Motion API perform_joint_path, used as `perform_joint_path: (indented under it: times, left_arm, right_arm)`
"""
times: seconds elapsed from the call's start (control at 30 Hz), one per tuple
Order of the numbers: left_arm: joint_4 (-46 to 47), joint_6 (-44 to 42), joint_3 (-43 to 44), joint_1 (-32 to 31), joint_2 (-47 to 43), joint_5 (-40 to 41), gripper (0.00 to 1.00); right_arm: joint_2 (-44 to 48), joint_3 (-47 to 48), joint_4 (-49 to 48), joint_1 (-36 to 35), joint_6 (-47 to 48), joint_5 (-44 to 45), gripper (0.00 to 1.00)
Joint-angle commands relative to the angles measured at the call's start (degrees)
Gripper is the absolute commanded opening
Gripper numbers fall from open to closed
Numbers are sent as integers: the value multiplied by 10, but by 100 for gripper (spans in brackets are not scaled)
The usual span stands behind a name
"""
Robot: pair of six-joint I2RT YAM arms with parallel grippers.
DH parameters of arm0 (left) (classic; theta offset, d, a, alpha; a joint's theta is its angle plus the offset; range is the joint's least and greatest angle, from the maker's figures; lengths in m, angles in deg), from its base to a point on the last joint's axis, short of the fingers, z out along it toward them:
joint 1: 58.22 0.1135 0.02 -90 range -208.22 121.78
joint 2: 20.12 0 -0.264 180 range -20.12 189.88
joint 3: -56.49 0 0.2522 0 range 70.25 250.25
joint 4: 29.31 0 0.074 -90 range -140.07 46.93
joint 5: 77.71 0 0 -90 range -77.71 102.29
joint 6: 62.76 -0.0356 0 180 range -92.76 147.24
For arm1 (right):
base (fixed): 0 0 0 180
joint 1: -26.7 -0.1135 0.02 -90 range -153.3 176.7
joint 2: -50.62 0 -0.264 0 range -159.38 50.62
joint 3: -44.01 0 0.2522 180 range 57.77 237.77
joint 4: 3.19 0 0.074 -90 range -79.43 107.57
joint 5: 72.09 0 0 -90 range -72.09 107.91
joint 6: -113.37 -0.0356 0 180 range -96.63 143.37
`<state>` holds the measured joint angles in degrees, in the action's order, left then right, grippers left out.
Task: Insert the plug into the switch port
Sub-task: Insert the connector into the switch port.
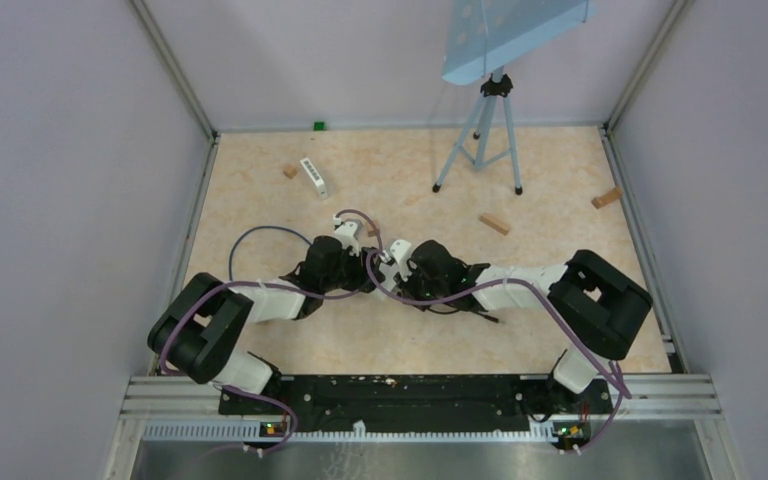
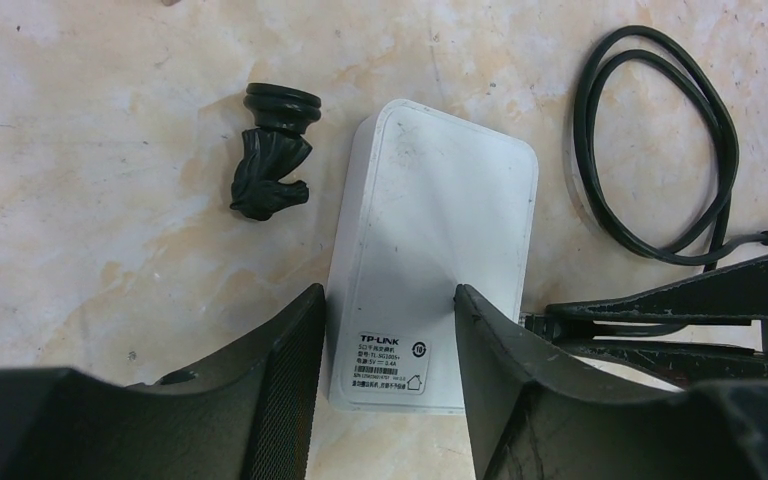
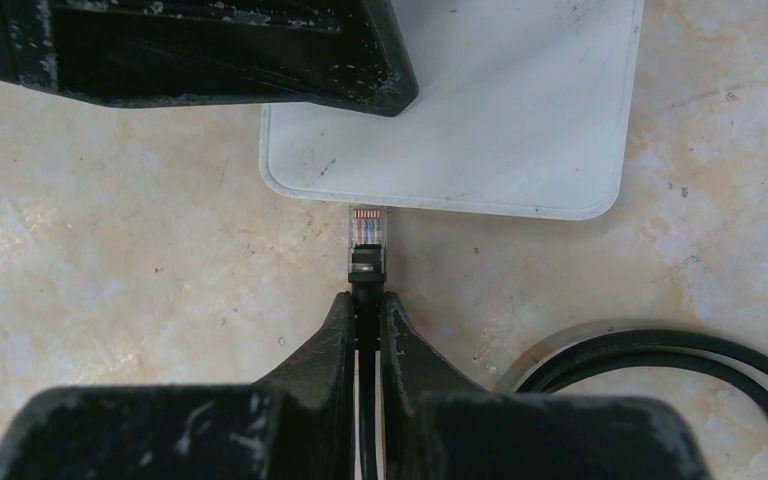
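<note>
My right gripper is going to release the plug in the port on the white switch's side (image 1: 392, 314) (image 3: 368, 209), close to the loop of the cable.
In the left wrist view the white TP-Link switch (image 2: 440, 200) lies flat on the table, label side up. My left gripper (image 2: 385, 295) is over its near end, jaws part open, the right finger over its top. The left pad (image 2: 295, 380) is almost at the switch's edge. My right gripper (image 3: 365, 298) is shut on the black cable just behind the clear plug (image 3: 367, 235). The plug points at the switch (image 3: 520, 110), its tip at the near side wall. The port itself is hidden from view. One left finger (image 3: 210, 50) overlaps the switch's corner.
The black cable (image 2: 660, 150) loops on the table right of the switch. A black chess knight (image 2: 270, 150) lies left of it. Farther back are a white strip device (image 1: 314, 177), wooden blocks (image 1: 494, 223) (image 1: 607, 197) and a tripod (image 1: 480, 140).
</note>
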<state>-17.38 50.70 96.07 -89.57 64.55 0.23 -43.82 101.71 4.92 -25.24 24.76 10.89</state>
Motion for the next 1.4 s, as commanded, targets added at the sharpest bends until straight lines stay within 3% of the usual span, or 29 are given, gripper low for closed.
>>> perform_joint_path:
  times: [0.0, 0.63, 1.1, 1.37]
  left_arm:
    - [7, -6, 11, -1, 7, -14, 54]
    - [3, -17, 16, -1, 13, -18, 52]
    - [4, -18, 19, -2, 20, -25, 50]
    - [7, -17, 19, -2, 24, -38, 49]
  right_arm:
    - [-4, 27, -35, 5, -10, -7, 0]
    - [28, 20, -34, 5, -7, 32, 0]
    - [29, 14, -70, 5, -9, 11, 0]
    - [15, 0, -108, 5, -46, 43, 0]
